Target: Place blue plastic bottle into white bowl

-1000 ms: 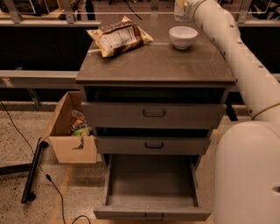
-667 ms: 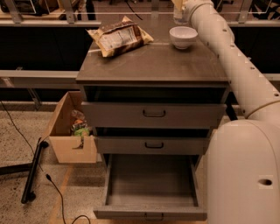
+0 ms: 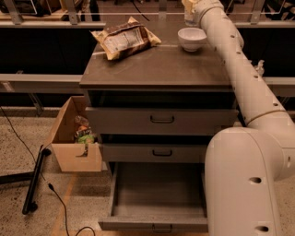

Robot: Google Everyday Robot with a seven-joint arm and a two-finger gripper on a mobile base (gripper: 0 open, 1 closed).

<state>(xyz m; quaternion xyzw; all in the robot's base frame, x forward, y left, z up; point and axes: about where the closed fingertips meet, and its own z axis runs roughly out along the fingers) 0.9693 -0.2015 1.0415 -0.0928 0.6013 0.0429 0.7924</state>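
My gripper needs to set the clear plastic bottle down upright in the middle of the white bowl (image 3: 191, 36).
The white bowl (image 3: 192, 38) stands at the back right of the dark cabinet top (image 3: 156, 64). My arm reaches from the lower right up over the cabinet's right side. My gripper (image 3: 192, 8) is at the top edge of the view, just behind and above the bowl. It is shut on the plastic bottle (image 3: 188, 15), a pale translucent bottle held roughly upright, its lower end a little behind the bowl's rim. The bottle's top is cut off by the frame edge.
A brown snack bag (image 3: 125, 38) lies at the back left of the cabinet top. The cabinet's bottom drawer (image 3: 159, 198) is pulled open. A cardboard box (image 3: 76, 138) with items and a black cable lie on the floor to the left.
The gripper with the bottle has stayed near the same spot behind the bowl, shifting only slightly. The bowl and snack bag have not moved.
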